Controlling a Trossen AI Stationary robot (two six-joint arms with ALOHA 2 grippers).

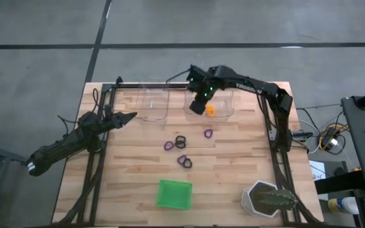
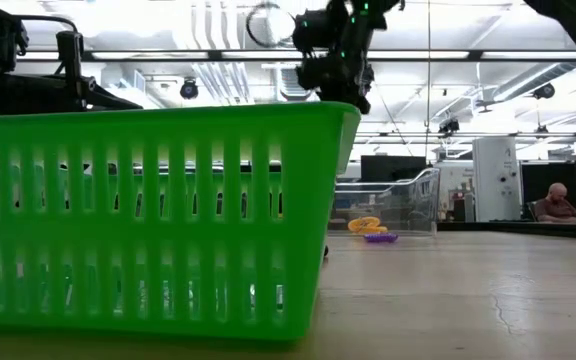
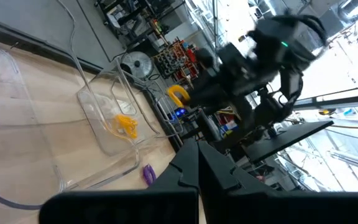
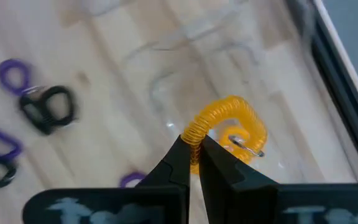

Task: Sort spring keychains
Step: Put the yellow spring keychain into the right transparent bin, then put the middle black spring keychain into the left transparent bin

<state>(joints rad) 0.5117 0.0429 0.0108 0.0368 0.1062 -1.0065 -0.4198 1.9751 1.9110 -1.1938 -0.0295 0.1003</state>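
Next, my right gripper lets go of the orange spring keychain on top of the other orange keychain in the clear tray (image 1: 211, 111) (image 4: 234, 138).
My right gripper (image 1: 199, 107) hangs over the right clear tray (image 1: 224, 113), shut on an orange spring keychain (image 4: 229, 115). Another orange keychain (image 4: 244, 144) lies on the tray floor below it; orange also shows in the low view (image 2: 365, 225). Purple (image 1: 208, 133) and black (image 1: 180, 140) keychains lie loose on the table's middle, with more there (image 1: 184, 161). My left gripper (image 1: 130, 116) waits shut and empty at the table's left, beside the left clear tray (image 1: 151, 104). My right gripper pinches one end of the orange keychain's coiled loop (image 4: 195, 138) between its two fingertips, coming from above and pointing down. The rest of the loop arches out beyond the fingers, clear of the tray floor.
A green slotted tray (image 1: 173, 194) stands near the table's front edge and fills the low view's left (image 2: 148, 220). A hexagonal pot with a plant (image 1: 268, 199) stands at the front right. Bare wood lies between the loose keychains and the green tray.
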